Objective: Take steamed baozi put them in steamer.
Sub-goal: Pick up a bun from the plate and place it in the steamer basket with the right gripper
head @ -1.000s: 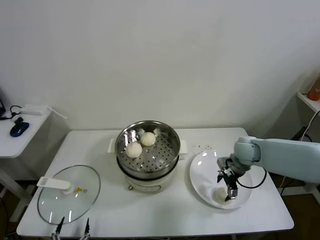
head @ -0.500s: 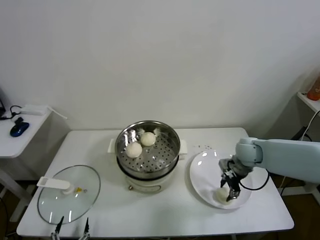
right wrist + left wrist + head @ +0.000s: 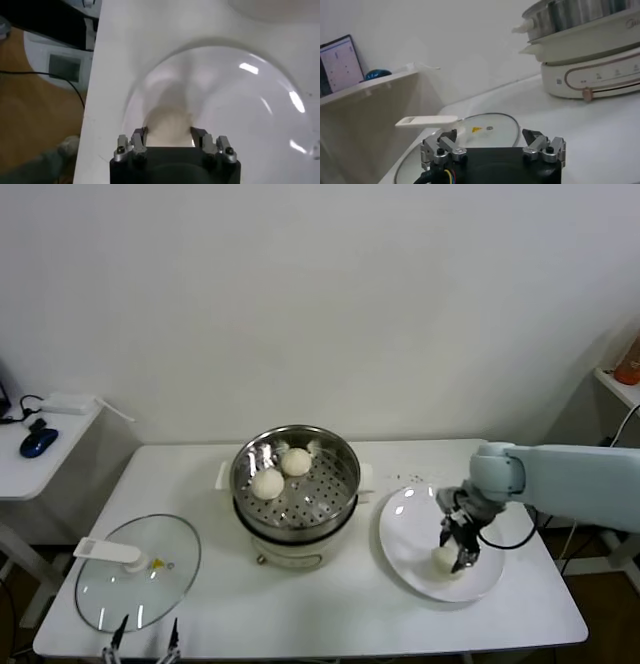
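My right gripper will release the baozi that I have, now over the white plate, setting it on the perforated bottom of the steamer, in front of the two cream baozi [image 3: 291, 510].
The steel steamer [image 3: 243, 467] stands on its white base at the table's middle, with two cream baozi [image 3: 267, 483] [image 3: 296, 462] on its perforated floor. A third baozi [image 3: 443, 560] is over the white plate [image 3: 405, 524] at the right. My right gripper [image 3: 457, 552] is shut on it; in the right wrist view the fingers [image 3: 138, 137] press both sides of the bun [image 3: 167, 124]. Whether the bun rests on the plate or hangs just above it I cannot tell. My left gripper [image 3: 145, 642] is open and parked at the table's front left.
The glass lid [image 3: 140, 569] with white handle lies at the front left, just ahead of the left gripper [image 3: 492, 142]; it also shows in the left wrist view [image 3: 487, 120] with the steamer base [image 3: 590, 75] beyond. A side table with a blue mouse [image 3: 38, 442] stands left.
My right gripper has closed round the baozi on the plate and moved slightly back toward the plate's middle, the bun moving with it. The left arm has not moved.
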Robot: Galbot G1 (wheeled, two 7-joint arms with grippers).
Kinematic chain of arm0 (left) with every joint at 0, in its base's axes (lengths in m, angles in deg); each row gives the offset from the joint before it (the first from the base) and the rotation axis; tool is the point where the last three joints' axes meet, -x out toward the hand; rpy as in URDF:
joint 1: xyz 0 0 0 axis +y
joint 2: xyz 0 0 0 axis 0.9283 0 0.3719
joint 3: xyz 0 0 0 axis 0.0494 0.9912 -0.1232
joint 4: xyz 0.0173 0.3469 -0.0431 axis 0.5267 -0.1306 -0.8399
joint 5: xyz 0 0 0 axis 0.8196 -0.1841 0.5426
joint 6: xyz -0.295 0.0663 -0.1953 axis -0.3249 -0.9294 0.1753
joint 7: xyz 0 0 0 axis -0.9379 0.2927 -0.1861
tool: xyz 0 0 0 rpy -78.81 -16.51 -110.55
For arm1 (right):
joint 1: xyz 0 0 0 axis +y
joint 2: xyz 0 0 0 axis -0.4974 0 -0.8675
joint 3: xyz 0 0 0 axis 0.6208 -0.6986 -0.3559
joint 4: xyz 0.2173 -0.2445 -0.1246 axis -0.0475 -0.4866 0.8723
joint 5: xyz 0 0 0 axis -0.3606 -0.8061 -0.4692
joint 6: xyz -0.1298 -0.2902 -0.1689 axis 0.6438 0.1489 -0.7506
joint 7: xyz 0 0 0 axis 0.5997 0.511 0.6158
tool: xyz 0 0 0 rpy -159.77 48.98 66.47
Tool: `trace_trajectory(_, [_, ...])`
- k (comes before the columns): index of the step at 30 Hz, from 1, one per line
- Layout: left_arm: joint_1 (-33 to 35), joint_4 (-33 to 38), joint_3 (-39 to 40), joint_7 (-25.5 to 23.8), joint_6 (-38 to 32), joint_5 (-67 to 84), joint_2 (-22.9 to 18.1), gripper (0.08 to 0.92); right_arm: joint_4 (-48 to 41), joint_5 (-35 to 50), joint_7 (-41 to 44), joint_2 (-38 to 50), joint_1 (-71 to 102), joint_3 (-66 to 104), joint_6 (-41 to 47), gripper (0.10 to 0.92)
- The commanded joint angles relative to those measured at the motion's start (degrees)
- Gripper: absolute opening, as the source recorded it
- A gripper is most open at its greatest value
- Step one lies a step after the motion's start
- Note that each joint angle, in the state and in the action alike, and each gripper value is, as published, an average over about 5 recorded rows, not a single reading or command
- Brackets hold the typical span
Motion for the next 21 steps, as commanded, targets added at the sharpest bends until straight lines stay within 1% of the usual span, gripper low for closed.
trace_trajectory(1, [-0.14, 0.05, 0.16, -0.01, 0.02, -0.05, -0.09, 0.823, 2.09, 4.07, 3.68, -4.90, -14.59, -5.66, -3.07, 0.611])
trace_trajectory(6, [-0.31, -0.06, 0.22, 0.05, -0.01, -0.05, -0.01, 0.823, 1.71, 3.66, 6.81, -7.88, -19.85, -4.92, -7.65, 0.611])
trace_trajectory(10, [-0.52, -0.20, 0.29, 0.18, 0.03, -0.06, -0.01, 0.823, 1.98, 1.66, 8.87, -10.05, -22.25, -0.70, -12.74, 0.611])
trace_trajectory(15, [-0.68, -0.36, 0.42, 0.23, 0.03, -0.16, -0.06, 0.823, 5.42, -3.90, 9.21, -12.85, -23.96, 5.38, -19.31, 0.611])
trace_trajectory(21, [-0.66, -0.44, 0.49, 0.28, 0.01, -0.31, -0.15, 0.823, 9.16, -11.60, 8.43, -16.47, -23.43, 12.90, -23.82, 0.611])
